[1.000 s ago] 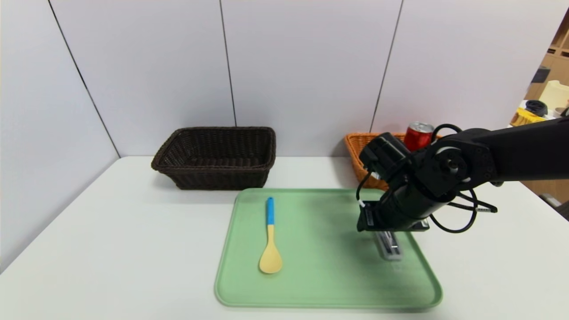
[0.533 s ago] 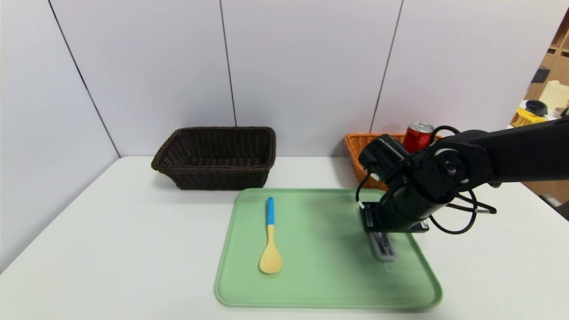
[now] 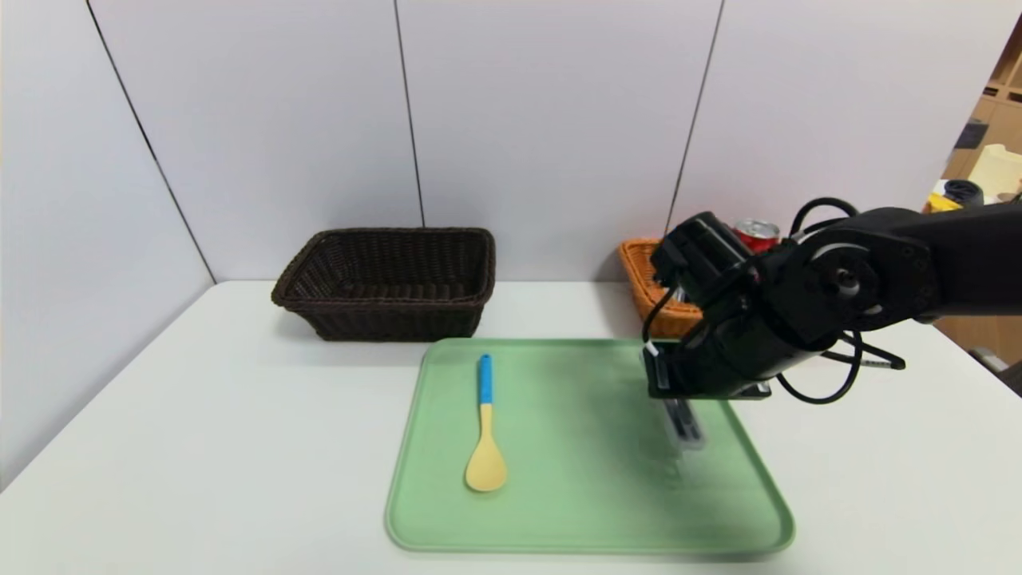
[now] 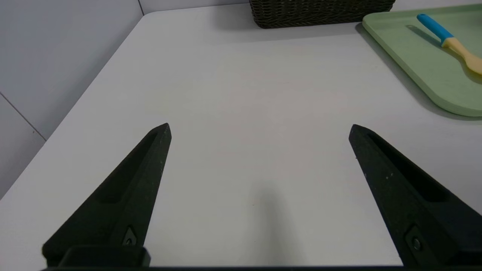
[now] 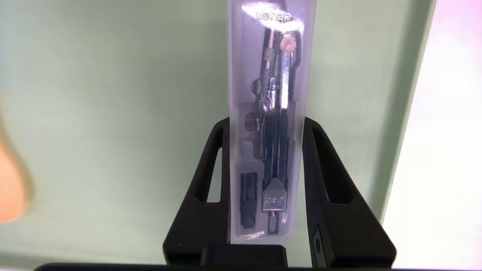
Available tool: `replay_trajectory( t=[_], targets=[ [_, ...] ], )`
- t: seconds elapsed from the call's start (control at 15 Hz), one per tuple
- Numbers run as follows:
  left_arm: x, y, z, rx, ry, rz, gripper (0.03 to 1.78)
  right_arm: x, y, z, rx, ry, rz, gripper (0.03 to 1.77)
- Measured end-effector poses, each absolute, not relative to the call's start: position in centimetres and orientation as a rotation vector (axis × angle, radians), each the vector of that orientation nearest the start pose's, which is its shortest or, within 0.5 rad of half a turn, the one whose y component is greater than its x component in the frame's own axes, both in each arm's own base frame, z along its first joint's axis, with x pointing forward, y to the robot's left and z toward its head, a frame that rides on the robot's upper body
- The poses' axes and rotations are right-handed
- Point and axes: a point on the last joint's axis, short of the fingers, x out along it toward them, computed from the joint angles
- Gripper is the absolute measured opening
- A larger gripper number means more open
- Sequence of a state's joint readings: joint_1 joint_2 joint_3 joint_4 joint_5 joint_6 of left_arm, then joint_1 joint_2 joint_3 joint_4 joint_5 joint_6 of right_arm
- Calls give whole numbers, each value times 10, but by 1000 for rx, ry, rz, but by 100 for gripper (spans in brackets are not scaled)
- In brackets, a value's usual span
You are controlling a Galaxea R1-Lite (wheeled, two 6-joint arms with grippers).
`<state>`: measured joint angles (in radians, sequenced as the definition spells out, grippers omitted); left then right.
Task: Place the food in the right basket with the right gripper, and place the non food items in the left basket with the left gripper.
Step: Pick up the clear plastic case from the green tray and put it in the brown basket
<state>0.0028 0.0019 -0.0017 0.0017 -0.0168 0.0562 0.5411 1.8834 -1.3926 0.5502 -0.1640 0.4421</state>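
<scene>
My right gripper is going to release the grey translucent case inside the dark brown basket's end (image 3: 451, 287) nearest the orange basket. The case now hangs just above the green tray.
My right gripper (image 5: 266, 122) is shut on the narrow grey translucent case (image 5: 269, 94), its fingers pressed on the two long sides. In the head view the case (image 3: 685, 422) hangs just above the right part of the green tray (image 3: 591, 511), under the right gripper (image 3: 677, 399). On the tray's left part lies the yellow spoon with the blue handle (image 3: 485, 431). The red can (image 3: 757, 233) stands in the orange basket (image 3: 645, 275), partly hidden by my right arm. The dark brown basket (image 3: 387, 279) is empty. My left gripper (image 4: 260, 130) hovers open over bare table left of the tray.
Grey wall panels stand close behind both baskets. The white table (image 3: 200, 447) runs to a wall on its left side. In the left wrist view the tray's corner (image 4: 433, 82) and the spoon (image 4: 452, 41) lie off to one side.
My right gripper has shut on the case and raised it off the tray, drifting slightly towards the back. The left gripper, the spoon and the baskets have not moved.
</scene>
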Motion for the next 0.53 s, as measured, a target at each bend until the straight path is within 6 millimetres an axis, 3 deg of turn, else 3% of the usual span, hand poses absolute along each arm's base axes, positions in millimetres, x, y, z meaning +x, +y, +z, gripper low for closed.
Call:
replay_trajectory(
  t=[0.33,0.53],
  targets=[
    [-23,0,76,56,2,-14,169,287,195,241,61,777,278,54],
    [-23,0,76,56,2,-14,169,300,216,254,57,588,371,54]
  ],
)
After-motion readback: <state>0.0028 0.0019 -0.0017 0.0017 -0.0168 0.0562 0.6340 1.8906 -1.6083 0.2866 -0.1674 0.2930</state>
